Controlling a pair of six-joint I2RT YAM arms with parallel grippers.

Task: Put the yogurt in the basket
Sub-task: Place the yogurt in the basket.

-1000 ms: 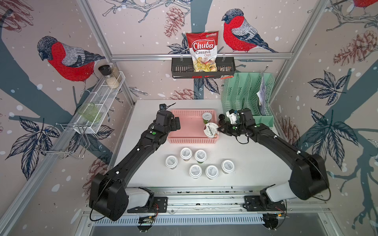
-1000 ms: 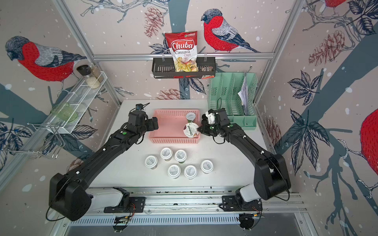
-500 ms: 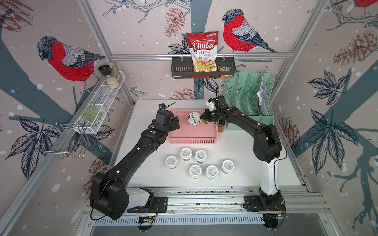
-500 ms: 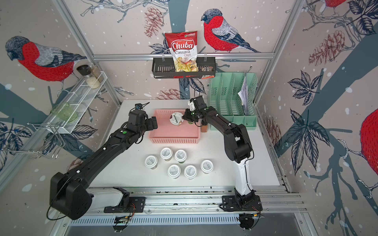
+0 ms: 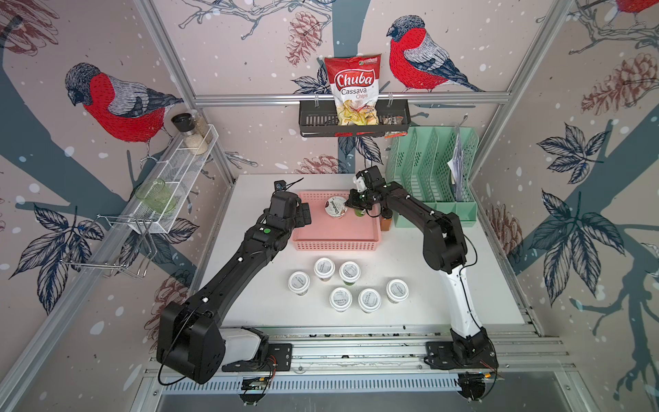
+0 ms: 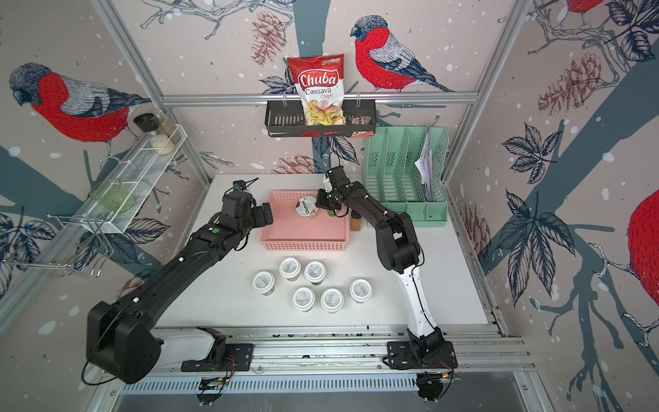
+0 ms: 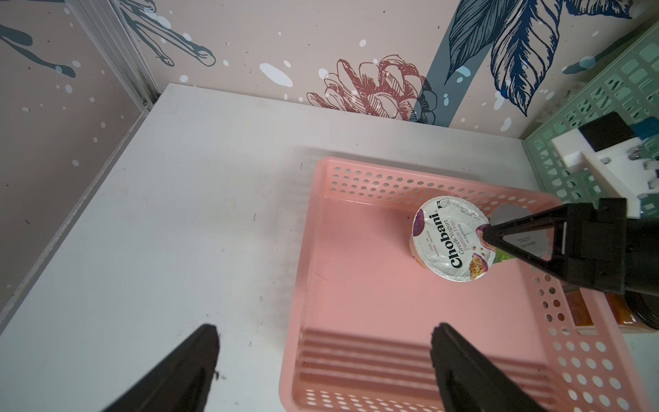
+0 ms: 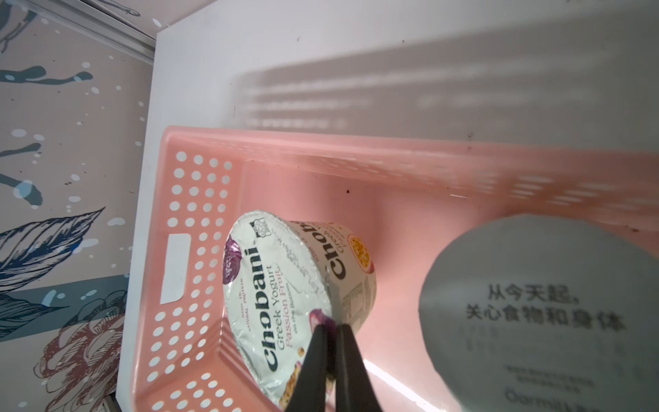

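Observation:
My right gripper is holding the Chobani yogurt. It will let go of it on the pink basket's bottom (image 5: pixel 342 214) (image 8: pixel 363 283), beside the small white-lidded yogurt.
The pink basket (image 5: pixel 335 246) (image 6: pixel 303 245) sits mid-table. My right gripper (image 5: pixel 347 204) (image 8: pixel 331 326) is shut on the lid rim of the Chobani yogurt (image 5: pixel 335 207) (image 6: pixel 307 207) (image 8: pixel 274 303), which hangs tilted over the basket's far part. Whether its base touches the floor I cannot tell. A small white-lidded yogurt (image 8: pixel 542 303) (image 5: pixel 359 213) stands in the basket beside it, partly under the right gripper. Several more white-lidded cups (image 5: pixel 349 271) (image 6: pixel 315 271) stand on the table in front of the basket. My left gripper (image 5: pixel 306 214) (image 7: pixel 322 331) is open and empty over the basket's left rim.
A brown spice jar (image 5: pixel 386 221) stands just right of the basket, against the mint-green organiser (image 5: pixel 431 167). A black rack (image 5: pixel 353 123) with a chips bag hangs on the back wall. A white wire shelf (image 5: pixel 178 171) runs along the left wall.
My right gripper carried the Chobani cup from the basket's front right corner back and left to over its far part. The left arm stayed still.

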